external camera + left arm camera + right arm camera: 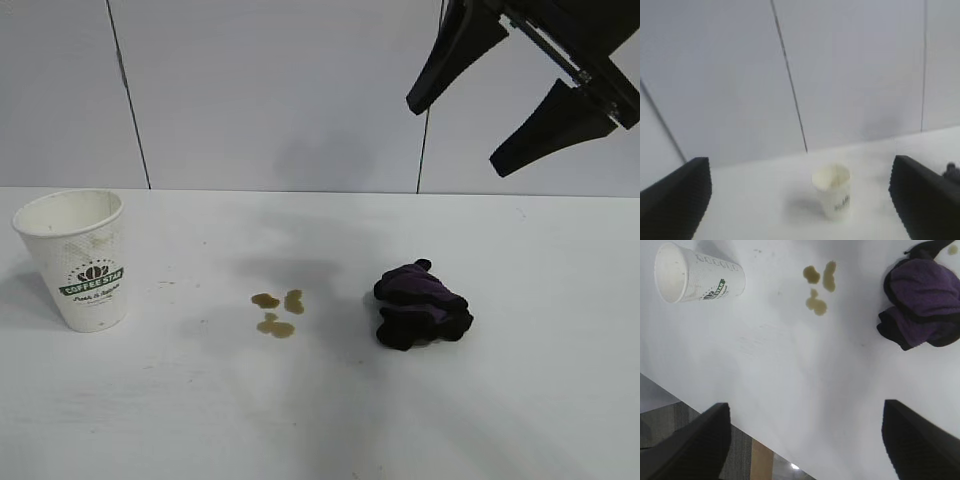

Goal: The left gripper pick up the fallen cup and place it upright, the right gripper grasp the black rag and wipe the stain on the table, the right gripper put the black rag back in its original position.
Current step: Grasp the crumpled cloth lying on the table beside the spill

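Note:
The robot's right gripper will next move down to the bunched middle of the black rag (430, 292) (935, 307) beside the stain and close there.
The white paper cup (75, 262) with the green logo stands upright at the left of the white table (320, 420). It also shows in the left wrist view (832, 191) and the right wrist view (697, 276). Three brownish blotches of the stain (277, 312) lie at the table's middle, also in the right wrist view (819, 286). The black rag (420, 306) lies bunched to the right of the stain, also in the right wrist view (920, 305). My right gripper (455, 135) hangs open and empty high above the rag. My left gripper (801, 200) is open and empty, well back from the cup, out of the exterior view.
A grey panelled wall (270, 90) stands behind the table. The table's near edge and the floor beyond (695, 440) show in the right wrist view.

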